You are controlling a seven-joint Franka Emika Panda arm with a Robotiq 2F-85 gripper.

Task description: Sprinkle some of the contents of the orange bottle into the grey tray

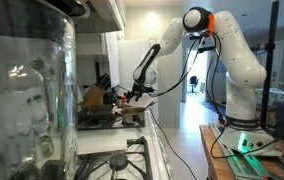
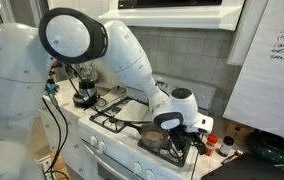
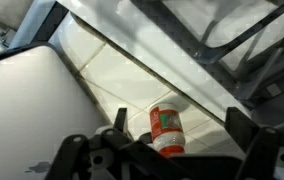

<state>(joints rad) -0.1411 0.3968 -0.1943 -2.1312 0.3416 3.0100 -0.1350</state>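
Next, my gripper moves down to the orange bottle's red-capped top (image 1: 133,97) (image 3: 169,142) and closes there, leaving the bottle's label beyond the fingers.
The orange bottle (image 3: 165,128) is small and orange-red with a red cap. In the wrist view it appears between my gripper's (image 3: 178,124) two fingers, with a visible gap on each side, but the gripper is open and still short of it. Its capped end is partly hidden behind the gripper body. White tiles lie behind it. In an exterior view the gripper (image 2: 180,138) hangs low over the right end of the stove, next to the pot. In an exterior view the gripper (image 1: 132,97) shows a speck of red at its tip.
A big glass jar (image 1: 27,90) fills the foreground. A tan-brown block (image 1: 92,97) stands beside the gripper. Black stove grates (image 2: 112,116) and a dark pot (image 2: 85,97) sit on the stove. Small bottles (image 2: 222,146) stand right of it. A tiled wall is behind.
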